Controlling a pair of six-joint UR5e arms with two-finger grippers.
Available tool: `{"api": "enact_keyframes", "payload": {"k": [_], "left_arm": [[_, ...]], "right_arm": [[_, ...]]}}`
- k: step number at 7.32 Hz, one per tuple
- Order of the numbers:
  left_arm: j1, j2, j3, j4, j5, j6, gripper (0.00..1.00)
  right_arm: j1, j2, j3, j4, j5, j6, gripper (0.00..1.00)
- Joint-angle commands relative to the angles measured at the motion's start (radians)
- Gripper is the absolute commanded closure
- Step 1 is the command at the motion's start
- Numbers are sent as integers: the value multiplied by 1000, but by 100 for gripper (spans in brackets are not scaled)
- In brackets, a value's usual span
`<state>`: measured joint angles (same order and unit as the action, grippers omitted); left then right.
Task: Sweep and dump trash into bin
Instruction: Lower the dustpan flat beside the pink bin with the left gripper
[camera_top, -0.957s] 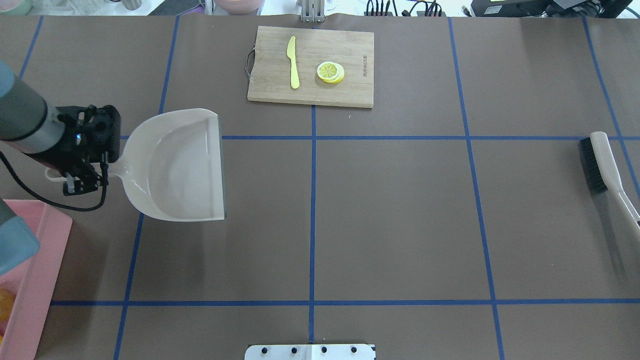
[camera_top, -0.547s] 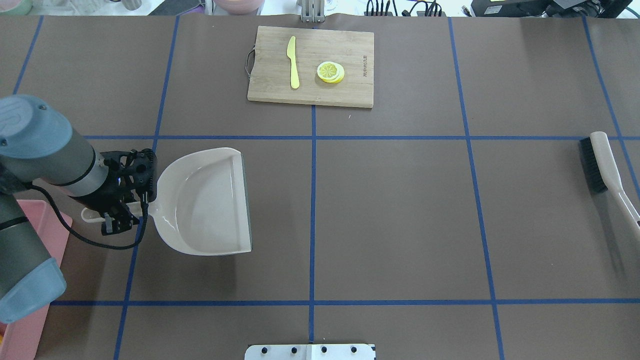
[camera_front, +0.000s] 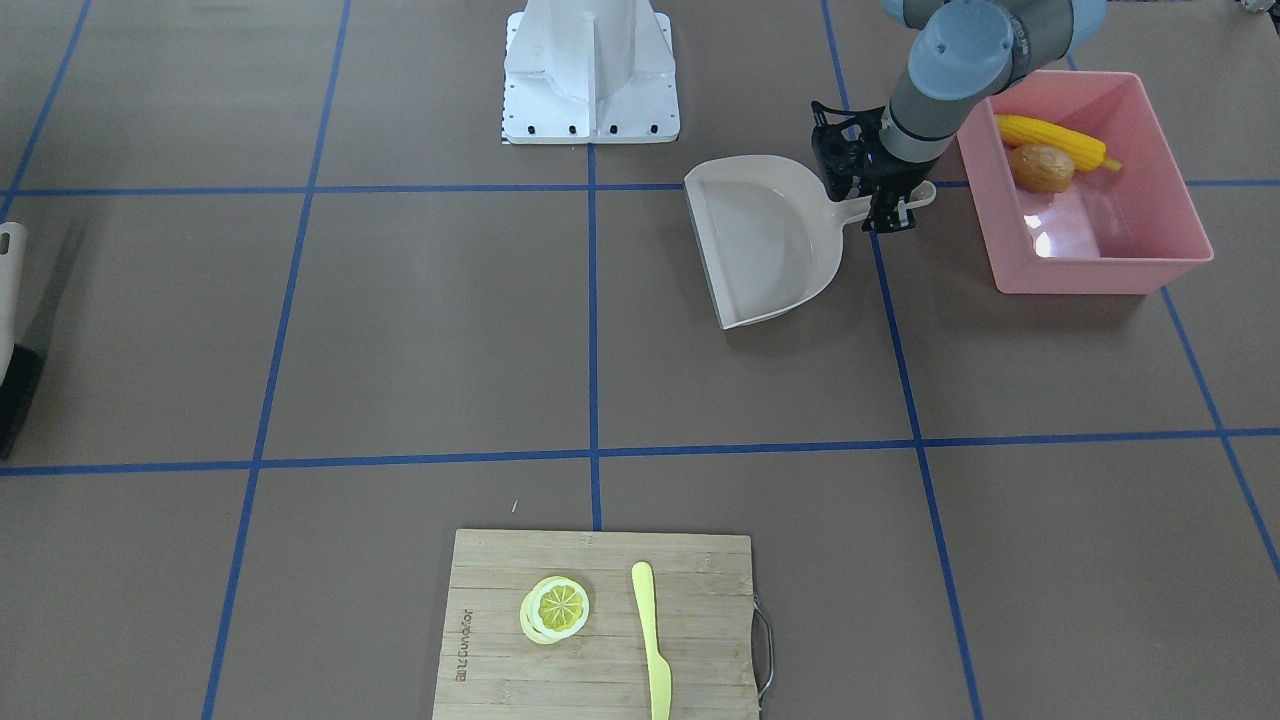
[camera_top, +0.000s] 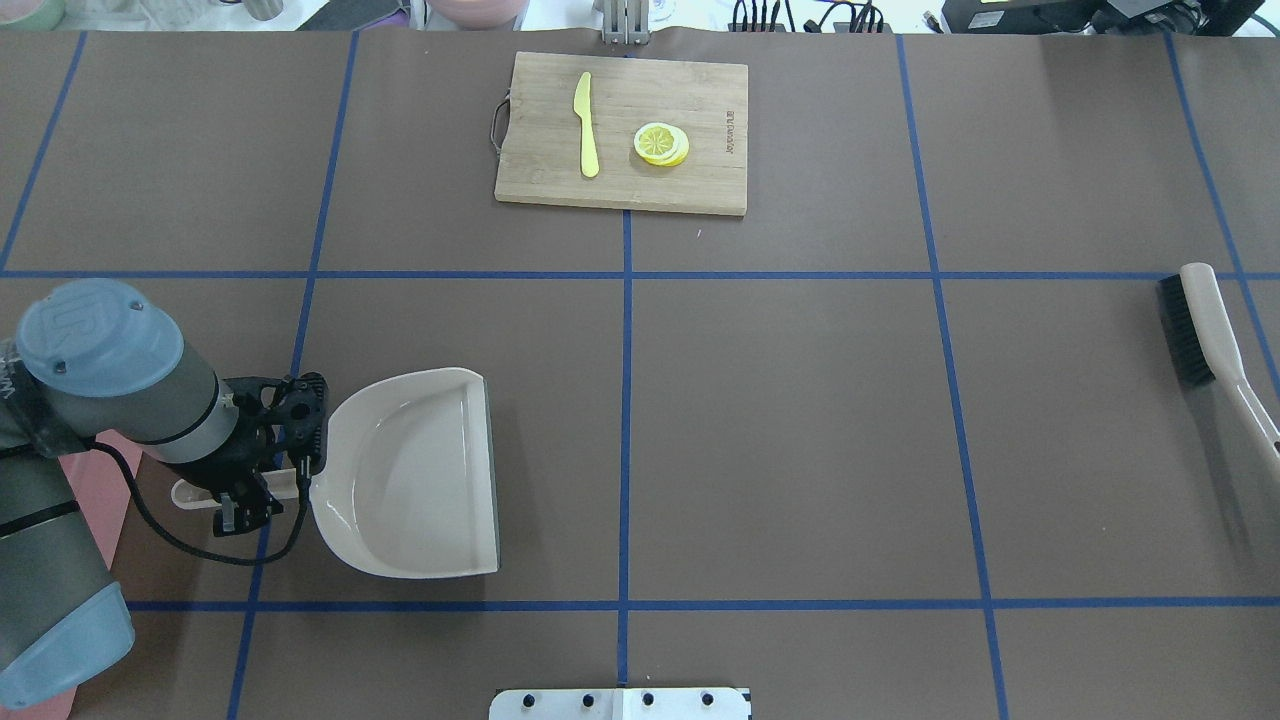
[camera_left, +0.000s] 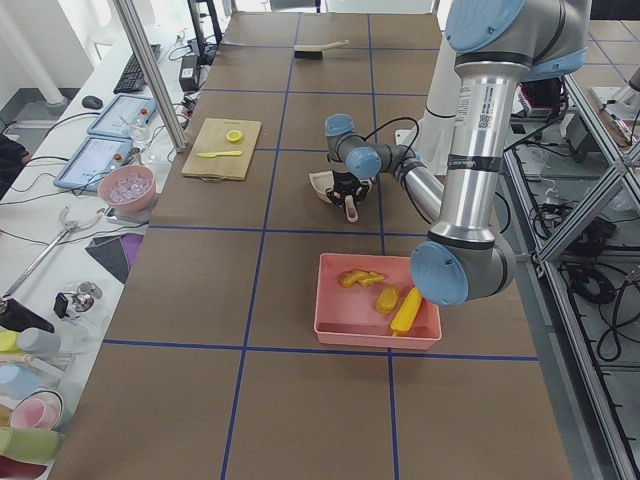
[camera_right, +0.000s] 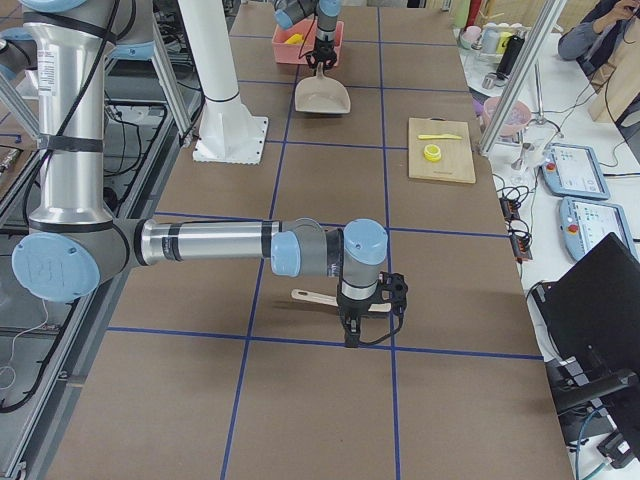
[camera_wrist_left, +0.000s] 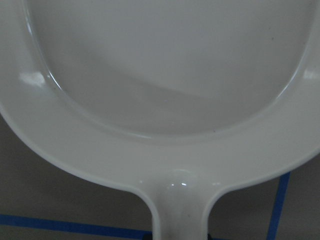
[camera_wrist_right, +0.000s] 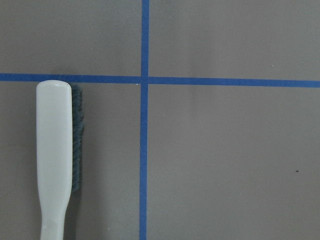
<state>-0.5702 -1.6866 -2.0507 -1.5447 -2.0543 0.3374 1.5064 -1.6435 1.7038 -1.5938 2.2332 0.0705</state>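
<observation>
The robot's left gripper should release the white dustpan on the table (camera_front: 825, 245) next to the pink bin, with the dustpan's handle pointing toward the bin.
The pink bin (camera_front: 1100, 272) stands on the table beside my left arm and also shows in the exterior left view (camera_left: 372, 330). In it lie the yellow corn cob (camera_front: 1052, 141) and the brown potato (camera_front: 1042, 167). The tan ginger root (camera_left: 361, 279) shows in it only in the exterior left view. My left gripper (camera_top: 262, 482) is shut on the handle of the empty white dustpan (camera_top: 410, 478), held level and low over the table, just beside the bin. My right gripper (camera_right: 370, 322) stands next to the brush (camera_top: 1200, 330) at the table's other end. I cannot tell whether it is open.
A wooden cutting board (camera_top: 620, 130) at the far middle carries a pale yellow knife (camera_top: 586, 125) and a lemon slice (camera_top: 661, 143). The robot's white base plate (camera_top: 620, 703) sits at the near middle edge. Blue tape lines cross the brown table.
My left arm has carried the empty dustpan toward the robot's side of the table and a little rightward. The brush has not moved.
</observation>
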Motion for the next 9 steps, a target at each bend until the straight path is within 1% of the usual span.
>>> {"api": "enact_keyframes", "payload": {"k": [1, 2, 3, 4, 5, 8, 9], "left_arm": [[12, 56, -46, -11, 38, 43, 100], [10, 80, -96, 53, 55, 89, 100], [10, 84, -127, 125, 93, 119, 100], [12, 74, -132, 191, 94, 121, 100], [10, 70, -129, 211, 97, 120, 100], [10, 39, -120, 212, 120, 117, 100], [10, 35, -120, 207, 144, 114, 100]], "right_arm": [[0, 1, -3, 0, -1, 0, 0], [0, 1, -1, 0, 0, -1, 0], [0, 1, -1, 0, 0, -1, 0], [0, 1, 0, 0, 0, -1, 0], [0, 1, 0, 0, 0, -1, 0], [0, 1, -4, 0, 0, -1, 0], [0, 1, -4, 0, 0, 0, 0]]}}
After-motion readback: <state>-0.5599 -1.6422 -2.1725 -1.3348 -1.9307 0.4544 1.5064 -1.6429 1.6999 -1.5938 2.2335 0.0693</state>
